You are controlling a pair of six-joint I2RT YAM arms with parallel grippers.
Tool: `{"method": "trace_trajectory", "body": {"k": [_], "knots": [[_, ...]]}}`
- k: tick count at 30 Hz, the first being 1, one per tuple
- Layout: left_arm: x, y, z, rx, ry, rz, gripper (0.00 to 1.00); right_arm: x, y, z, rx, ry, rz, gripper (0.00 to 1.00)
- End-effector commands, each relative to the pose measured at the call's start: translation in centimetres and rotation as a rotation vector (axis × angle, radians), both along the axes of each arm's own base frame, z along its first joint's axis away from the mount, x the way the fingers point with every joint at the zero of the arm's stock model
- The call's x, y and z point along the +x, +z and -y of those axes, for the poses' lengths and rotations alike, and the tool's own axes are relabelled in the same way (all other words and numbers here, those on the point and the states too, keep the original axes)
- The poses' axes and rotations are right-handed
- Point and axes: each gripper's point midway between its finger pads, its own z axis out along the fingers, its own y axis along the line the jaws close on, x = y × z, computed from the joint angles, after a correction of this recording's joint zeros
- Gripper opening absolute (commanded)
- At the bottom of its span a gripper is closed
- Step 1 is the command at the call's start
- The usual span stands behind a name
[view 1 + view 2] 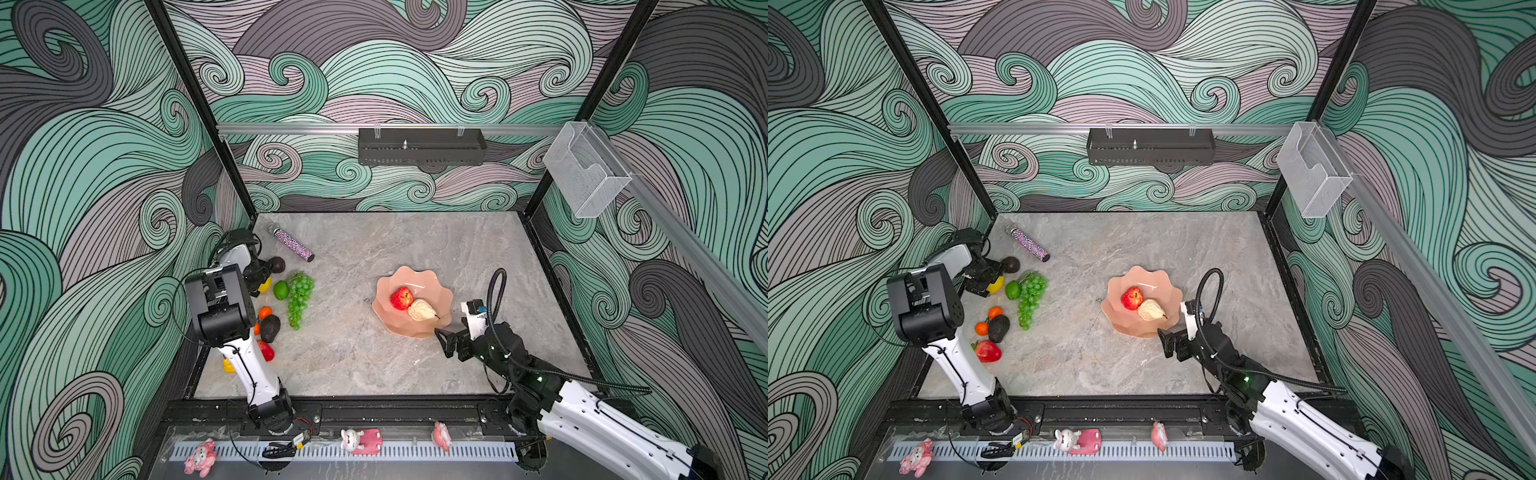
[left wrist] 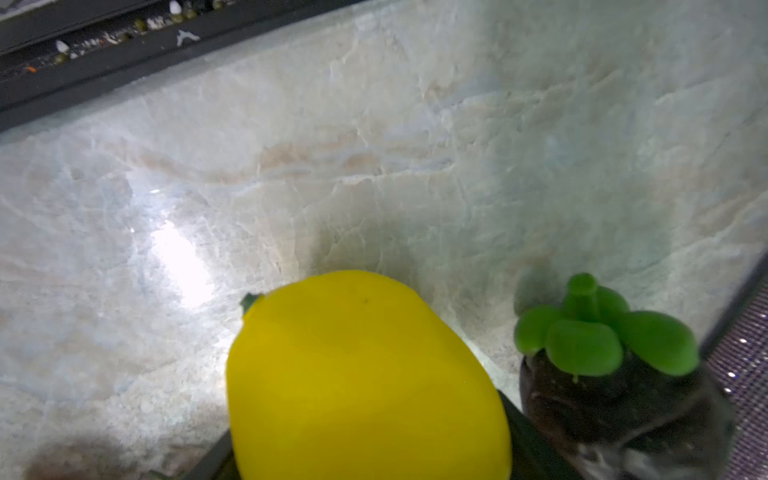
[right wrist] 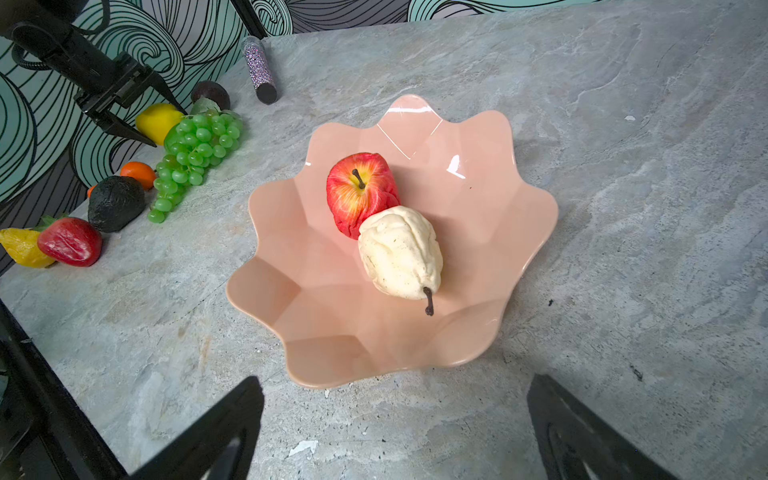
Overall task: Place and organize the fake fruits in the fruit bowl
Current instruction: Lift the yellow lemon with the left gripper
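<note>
I should close my right gripper on the yellow lemon as my left gripper passes it over above the fruit bowl's edge (image 1: 442, 310) (image 3: 468, 312) near the stem of the pear.
The salmon-pink fruit bowl (image 1: 434, 286) (image 3: 478, 208) stands right of the table's middle. A red apple (image 1: 401, 298) (image 3: 359, 193) and a cream pear (image 1: 421, 310) (image 3: 399, 251) lie in it, touching. My right gripper (image 1: 441, 343) (image 3: 395, 386) hangs open and empty just off the bowl's near rim. At the far left my left gripper (image 1: 994, 282) (image 2: 365, 457) straddles a yellow lemon (image 1: 265, 285) (image 2: 361, 374), a finger against each side. Close by lie a mangosteen (image 1: 277, 264) (image 2: 615, 395), lime (image 1: 281, 290), grapes (image 1: 300, 299), two oranges, avocado (image 1: 270, 328), strawberry (image 1: 988, 351) and another lemon (image 3: 23, 247).
A sparkly pink-purple tube (image 1: 293, 245) lies near the back left corner, just behind the mangosteen. A black shelf (image 1: 419, 147) hangs on the back wall and a clear box (image 1: 586, 174) on the right wall. Small pink toys (image 1: 361, 440) sit on the front rail.
</note>
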Motion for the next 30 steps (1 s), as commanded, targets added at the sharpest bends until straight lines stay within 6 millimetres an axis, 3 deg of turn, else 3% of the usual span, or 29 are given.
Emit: {"method": "trace_trajectory", "body": {"k": [1,7,16,21,24,30], "knots": [[-0.2,-0.1,-0.4,-0.001,-0.008,-0.029,0.69,0.1,-0.1,-0.1,0.000,0.002,0.008,1.00],[0.0,1.2,0.0,0.009,-0.022,0.004,0.67,0.1,0.0,0.0,0.003,0.001,0.010,1.00],[0.3,6.9,2.1,0.041,-0.072,0.137,0.66,0.0,0.6,0.0,0.011,-0.001,0.007,1.00],[0.2,9.7,7.0,-0.070,-0.138,0.298,0.66,-0.4,2.9,-1.3,0.098,0.049,0.009,0.99],[0.0,11.8,11.1,-0.151,-0.200,0.381,0.66,-0.3,4.6,-2.3,0.161,0.074,0.019,0.99],[-0.7,15.1,21.2,-0.328,-0.369,0.512,0.66,0.8,6.5,-4.9,0.291,0.098,0.014,0.98]]}}
